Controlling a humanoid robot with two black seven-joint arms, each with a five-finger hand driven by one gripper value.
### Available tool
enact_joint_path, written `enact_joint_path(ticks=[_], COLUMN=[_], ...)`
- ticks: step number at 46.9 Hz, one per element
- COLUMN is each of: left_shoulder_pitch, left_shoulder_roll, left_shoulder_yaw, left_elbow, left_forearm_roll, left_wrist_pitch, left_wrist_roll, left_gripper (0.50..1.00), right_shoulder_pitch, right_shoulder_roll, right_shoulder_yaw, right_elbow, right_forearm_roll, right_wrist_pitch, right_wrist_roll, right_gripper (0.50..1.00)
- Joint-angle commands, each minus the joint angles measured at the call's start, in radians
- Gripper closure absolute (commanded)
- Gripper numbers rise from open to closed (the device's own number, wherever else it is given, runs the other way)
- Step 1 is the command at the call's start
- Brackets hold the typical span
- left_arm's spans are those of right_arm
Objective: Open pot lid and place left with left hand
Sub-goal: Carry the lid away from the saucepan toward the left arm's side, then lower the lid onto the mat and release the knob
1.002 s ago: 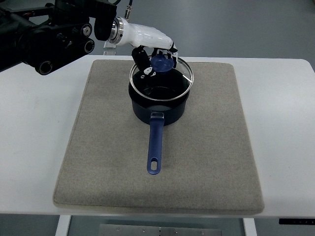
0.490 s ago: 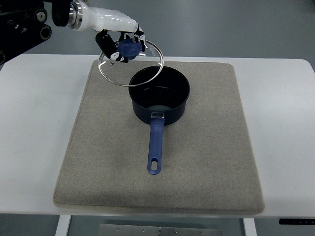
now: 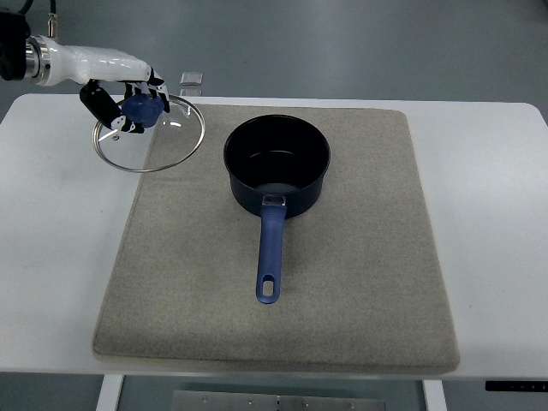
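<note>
The glass lid will sit on the grey mat point(image 3: 179, 175) next to the dark blue pot after my left gripper releases it.
A dark blue pot point(image 3: 276, 164) stands uncovered on the grey mat point(image 3: 342, 291), its blue handle point(image 3: 270, 255) pointing toward me. My left hand point(image 3: 130, 101) is shut on the blue knob point(image 3: 142, 109) of the glass lid point(image 3: 150, 134). It holds the lid in the air over the mat's far left corner and the white table, well left of the pot. The lid's metal rim is tilted slightly. My right hand is out of the picture.
The white table point(image 3: 479, 171) surrounds the mat on all sides. A small clear object point(image 3: 191, 79) lies at the table's far edge behind the lid.
My left hand has lifted the lid off the pot and carried it leftward, from above the pot to beyond the mat's left edge. The pot has stayed put.
</note>
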Motion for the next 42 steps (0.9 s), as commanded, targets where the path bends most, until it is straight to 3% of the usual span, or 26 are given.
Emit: enact_joint_path(ticks=[1,7,34,40,42], left_shoulder_pitch=[0.05,0.118,0.201,0.202,0.205], left_shoulder_roll=[0.002,-0.012,-0.117,-0.117,-0.117], left_shoulder_yaw=[-0.002,-0.002,-0.004,-0.004,-0.002], left_elbow=[0.001,0.006,0.059,0.059,0.059], left_forearm_roll=[0.001,0.006,0.004,-0.005,-0.005], left_wrist_pitch=[0.054,0.146,0.168,0.241,0.277], left_wrist_roll=[-0.004,-0.004,0.003,0.003,0.003], left_gripper=[1.0,1.0,1.0,1.0,0.903], right_shoulder_pitch=[0.0,0.0,0.0,0.0,0.0], right_shoulder_roll=[0.0,0.0,0.0,0.0,0.0], right_shoulder_yaw=[0.0,0.0,0.0,0.0,0.0], right_elbow=[0.0,0.0,0.0,0.0,0.0], right_forearm_roll=[0.0,0.0,0.0,0.0,0.0], right_wrist_pitch=[0.0,0.0,0.0,0.0,0.0], right_wrist_roll=[0.0,0.0,0.0,0.0,0.0], right_gripper=[0.585,0.585,0.585,0.585,0.585])
